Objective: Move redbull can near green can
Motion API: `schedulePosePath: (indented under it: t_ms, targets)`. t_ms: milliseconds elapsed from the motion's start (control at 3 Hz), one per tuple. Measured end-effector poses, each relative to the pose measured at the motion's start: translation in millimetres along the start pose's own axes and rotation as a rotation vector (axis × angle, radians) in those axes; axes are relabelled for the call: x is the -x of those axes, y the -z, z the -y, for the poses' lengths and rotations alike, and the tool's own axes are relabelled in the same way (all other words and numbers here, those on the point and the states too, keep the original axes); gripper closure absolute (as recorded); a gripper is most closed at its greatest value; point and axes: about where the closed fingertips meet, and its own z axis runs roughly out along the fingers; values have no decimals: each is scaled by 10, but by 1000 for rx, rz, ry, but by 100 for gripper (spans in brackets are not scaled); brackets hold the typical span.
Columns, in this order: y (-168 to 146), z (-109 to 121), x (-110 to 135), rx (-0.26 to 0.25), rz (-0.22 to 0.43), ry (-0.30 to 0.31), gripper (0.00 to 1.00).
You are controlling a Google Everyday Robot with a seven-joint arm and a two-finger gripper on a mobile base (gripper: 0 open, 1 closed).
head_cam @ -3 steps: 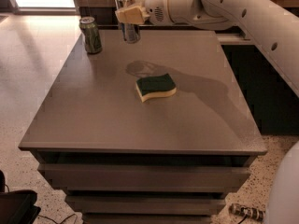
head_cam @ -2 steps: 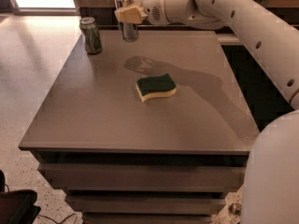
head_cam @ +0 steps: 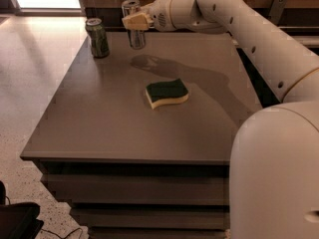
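The redbull can will go down on the table (head_cam: 125, 61) close beside the green can, toward my white arm, and my gripper needs to let go of it there.
The redbull can (head_cam: 133, 29), tall, slim and silver with a shiny top, is upright at the far side of the grey table (head_cam: 99, 128). My gripper (head_cam: 135, 21) is shut on the redbull can around its middle, reaching in from the right. The can hangs just above the table. The green can (head_cam: 97, 38), dark green with pale markings and a silver top, stands at the table's far left corner, a short way left of the redbull can.
A green and yellow sponge (head_cam: 167, 93) lies near the table's middle. My white arm (head_cam: 239, 29) crosses the far right of the table. Tiled floor lies to the left, a dark counter behind.
My gripper and the redbull can have moved down toward the table and a little toward its far side. My arm's elbow and lower body have swung further into the right of the view.
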Motion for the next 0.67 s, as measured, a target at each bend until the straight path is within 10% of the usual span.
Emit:
schedulePosePath:
  t_ms: [667]
  targets:
    - [-290, -16, -330, 35, -3, -59, 100]
